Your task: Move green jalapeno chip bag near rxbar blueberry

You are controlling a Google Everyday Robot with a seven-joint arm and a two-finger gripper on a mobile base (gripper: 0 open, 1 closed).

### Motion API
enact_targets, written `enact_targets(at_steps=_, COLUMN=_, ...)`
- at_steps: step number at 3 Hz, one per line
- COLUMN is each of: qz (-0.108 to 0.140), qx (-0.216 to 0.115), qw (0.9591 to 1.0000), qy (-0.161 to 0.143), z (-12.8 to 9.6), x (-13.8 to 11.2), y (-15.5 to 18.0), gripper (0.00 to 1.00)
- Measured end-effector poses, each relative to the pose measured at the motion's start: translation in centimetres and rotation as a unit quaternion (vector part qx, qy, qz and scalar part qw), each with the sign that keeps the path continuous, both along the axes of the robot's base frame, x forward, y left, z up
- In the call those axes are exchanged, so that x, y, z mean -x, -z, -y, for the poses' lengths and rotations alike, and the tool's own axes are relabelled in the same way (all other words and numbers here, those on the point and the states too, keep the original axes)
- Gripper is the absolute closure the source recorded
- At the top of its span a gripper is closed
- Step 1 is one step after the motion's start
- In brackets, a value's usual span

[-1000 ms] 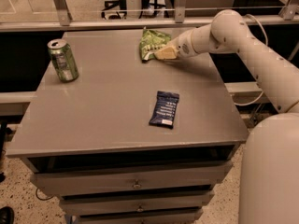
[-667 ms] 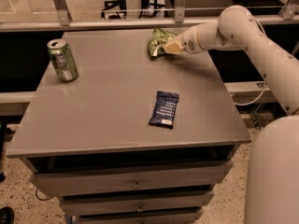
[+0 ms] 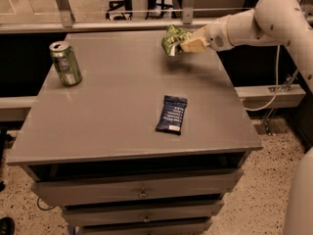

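The green jalapeno chip bag, now in the air above the table, will be let go by my gripper beside the rxbar blueberry's far end, on the cable side (image 3: 201,100).
The green jalapeno chip bag (image 3: 173,38) is crinkled and hangs in the air above the table's far right part, held by my gripper (image 3: 188,44). The gripper reaches in from the right on a white arm and is shut on the bag's right side. The rxbar blueberry (image 3: 172,114) is a flat dark navy bar with white text. It lies on the table toward the front, right of centre, well below and in front of the lifted bag.
A green soda can (image 3: 65,63) stands upright near the table's left edge. The grey table (image 3: 107,106) has drawers below its front. A metal rail runs behind the table. A ledge and a cable are at the right.
The gripper has lifted the chip bag off the tabletop and carried it up and slightly right. The bar and the can have not moved.
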State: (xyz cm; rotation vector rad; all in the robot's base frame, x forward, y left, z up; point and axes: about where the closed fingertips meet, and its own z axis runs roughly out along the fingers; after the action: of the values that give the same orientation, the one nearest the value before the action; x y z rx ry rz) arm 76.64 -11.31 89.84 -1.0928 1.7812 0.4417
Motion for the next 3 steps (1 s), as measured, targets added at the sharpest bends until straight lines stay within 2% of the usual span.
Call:
enact_targets(at_steps=1, qz=-0.032, qx=0.008, qw=0.9981, qy=-0.052, z=1.5, x=6.7, y=0.0, gripper=1.00)
enact_targets(at_steps=2, qz=-0.074, qx=0.014, qw=0.9929, qy=-0.092, z=3.6, x=13.2, y=1.6, gripper=1.00)
enact_targets(at_steps=3, qz=-0.097, qx=0.022, qw=0.9863, qy=-0.132, z=4.6, x=18.6, y=2.7, gripper=1.00)
